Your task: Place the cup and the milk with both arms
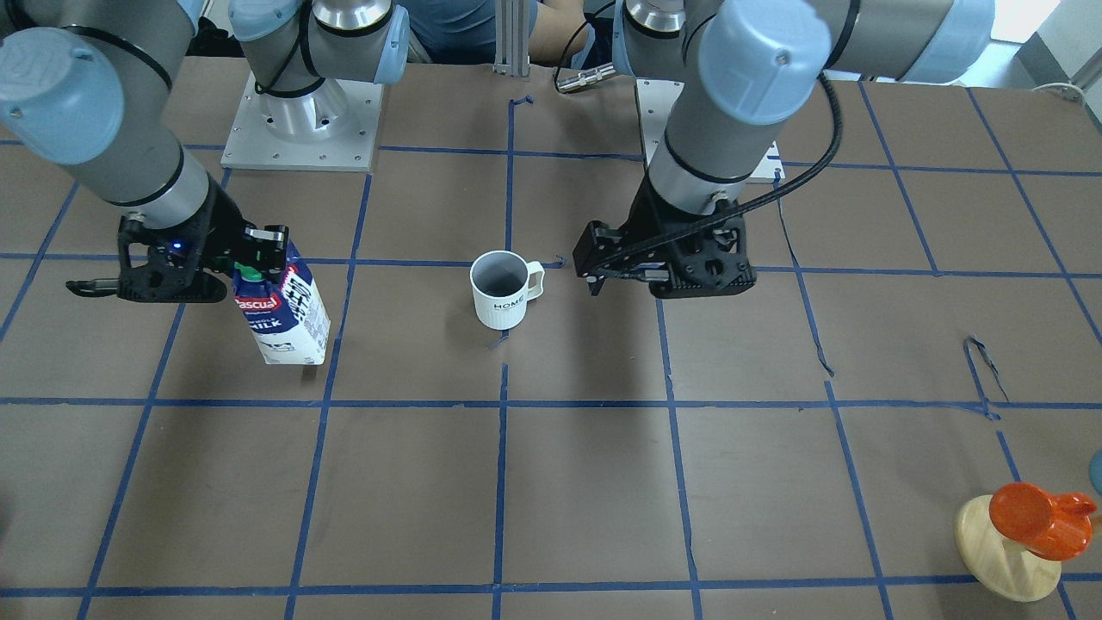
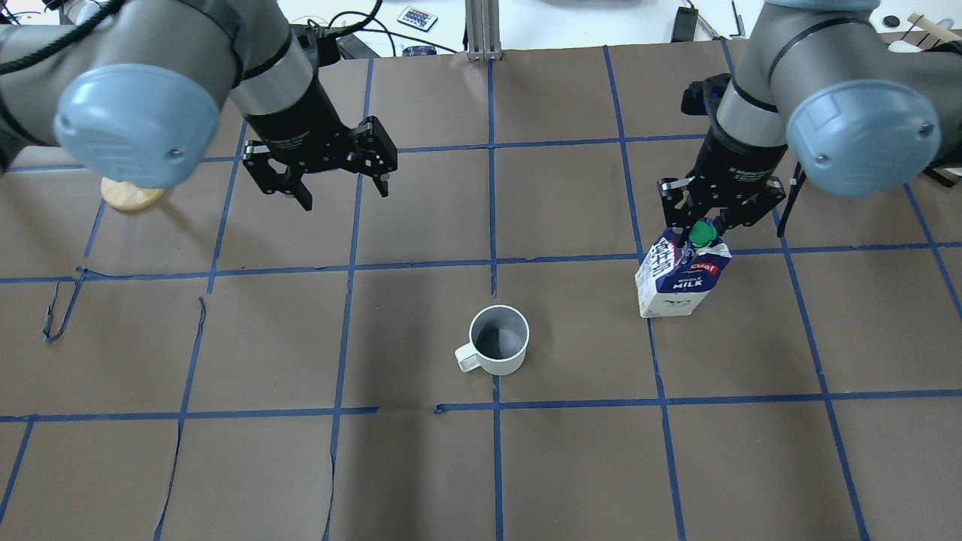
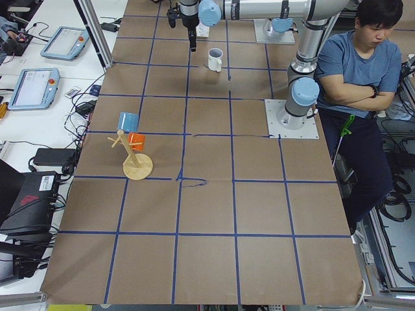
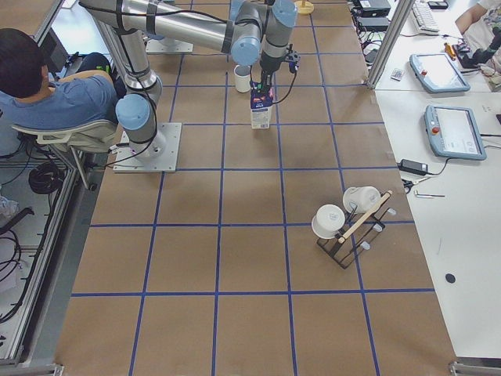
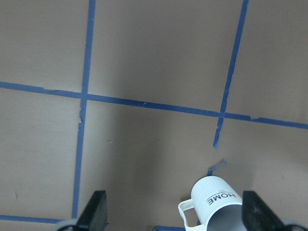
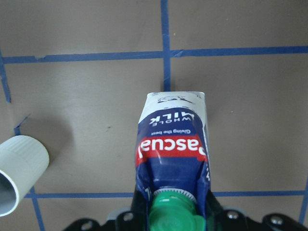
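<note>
Next, I let go of the milk carton on the table (image 1: pixel 434 337) (image 6: pixel 78 123) with my right gripper, next to the white ribbed cup, on the side opposite its handle.
The white ribbed cup (image 1: pixel 499 293) stands upright near the table's middle, handle toward my left arm's side; it also shows in the overhead view (image 2: pixel 498 340). My left gripper (image 2: pixel 342 191) is open and empty, above the table and apart from the cup; its fingers (image 5: pixel 96 211) frame the cup (image 5: pixel 216 204) in the left wrist view. The blue and white milk carton (image 2: pixel 680 282) with its green cap is held slightly tilted above the table. My right gripper (image 2: pixel 703 225) is shut on the carton's gabled top (image 6: pixel 173 144).
A wooden stand with an orange cup (image 1: pixel 1033 525) sits at the table's end on my left arm's side. A rack with white cups (image 4: pixel 348 219) stands on the right arm's side. A seated person (image 3: pixel 353 78) is behind the arm bases.
</note>
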